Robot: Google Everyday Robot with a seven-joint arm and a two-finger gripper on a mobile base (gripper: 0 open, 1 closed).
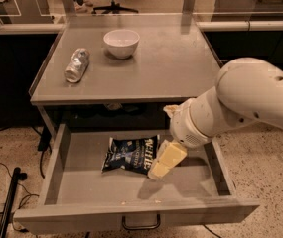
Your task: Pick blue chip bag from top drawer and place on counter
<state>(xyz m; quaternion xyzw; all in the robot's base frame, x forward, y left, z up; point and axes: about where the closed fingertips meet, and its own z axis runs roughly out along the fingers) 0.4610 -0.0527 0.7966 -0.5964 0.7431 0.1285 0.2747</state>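
My gripper will grip the blue chip bag's end [147, 156] nearest the white arm next, because the rest of the bag is farther from my fingers.
The blue chip bag [130, 154] lies flat in the open top drawer [86, 182], left of centre, with white lettering facing up. My gripper [165, 161] hangs from the white arm [245, 100] that comes in from the right. It hovers inside the drawer, just right of the bag's right edge and partly over it. The counter [166, 68] is above and behind the drawer.
A white bowl [121, 42] stands at the back middle of the counter. A silvery foil-wrapped cylinder [77, 64] lies on its left side. The drawer's front panel has a dark wire handle [141, 224]. A black pole and cables [9, 197] are on the floor at left.
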